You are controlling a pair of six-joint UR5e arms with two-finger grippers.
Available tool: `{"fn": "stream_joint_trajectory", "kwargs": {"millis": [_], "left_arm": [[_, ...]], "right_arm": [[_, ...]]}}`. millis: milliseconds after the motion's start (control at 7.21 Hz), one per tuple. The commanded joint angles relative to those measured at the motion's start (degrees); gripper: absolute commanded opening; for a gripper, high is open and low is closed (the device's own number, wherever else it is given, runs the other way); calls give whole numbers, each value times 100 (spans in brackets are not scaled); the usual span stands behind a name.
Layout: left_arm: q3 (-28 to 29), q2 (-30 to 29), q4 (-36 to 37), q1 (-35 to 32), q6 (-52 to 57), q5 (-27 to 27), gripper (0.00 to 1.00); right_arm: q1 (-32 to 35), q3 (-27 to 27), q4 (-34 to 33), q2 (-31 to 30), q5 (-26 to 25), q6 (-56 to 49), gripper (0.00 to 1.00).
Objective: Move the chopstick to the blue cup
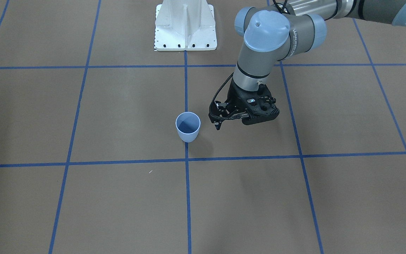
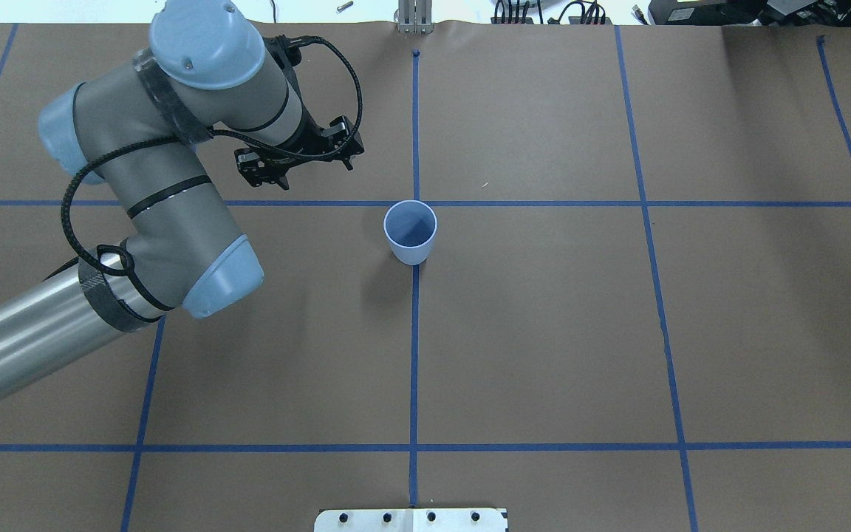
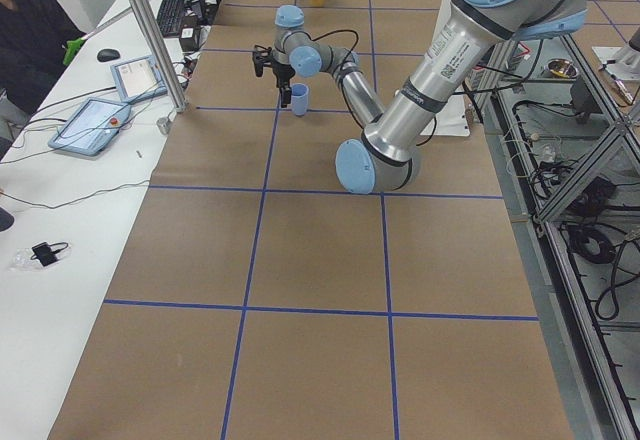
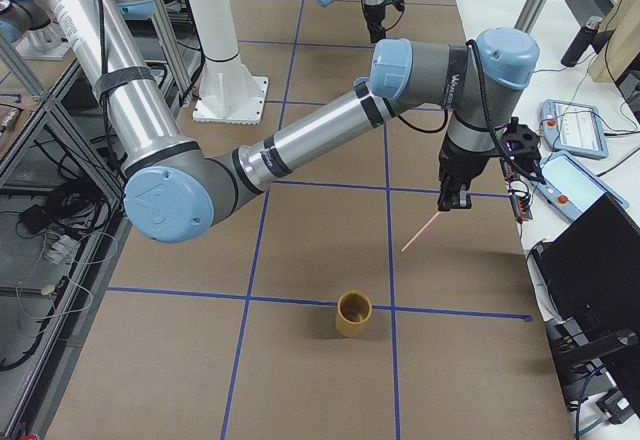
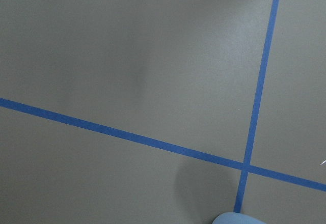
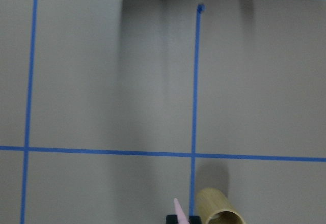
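Next, I let go of the pale pink chopstick with my right gripper inside the empty blue cup (image 1: 183,128), so that it leans against the cup's rim.
The blue cup (image 1: 188,126) stands upright on a blue tape line; it also shows in the overhead view (image 2: 411,231), and its inside holds nothing. My left gripper (image 2: 300,159) hovers beside the cup, a little apart from it, with its jaws spread and nothing in them (image 1: 236,118). The cup's rim shows at the bottom edge of the left wrist view (image 5: 238,218). My right gripper (image 4: 453,200) is far along the table, shut on the pale pink chopstick (image 4: 424,231), which slants down from it. The stick's tip shows in the right wrist view (image 6: 178,207).
A tan cup (image 4: 352,313) stands on the paper near the right gripper and shows in the right wrist view (image 6: 219,213). The white robot base (image 1: 185,28) sits at the table's edge. Tablets and a person are beside the table (image 3: 95,120).
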Motion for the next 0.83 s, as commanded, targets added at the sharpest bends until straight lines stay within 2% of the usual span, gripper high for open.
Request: {"fn": "stream_joint_trajectory", "kwargs": {"millis": [0,416,693], "left_arm": [[-233,490,142,-822,1345,-511,99],[-129,1492,143,-2606,3982,-1786,99],[580,1653,143,-3477,5618,-2123,99]], "right_arm": [[-716,386,360,342,205,1283,0],[-1998,467,2159,439,477,3635,0],[-2711,807,2358,851,443,4932,0]]}}
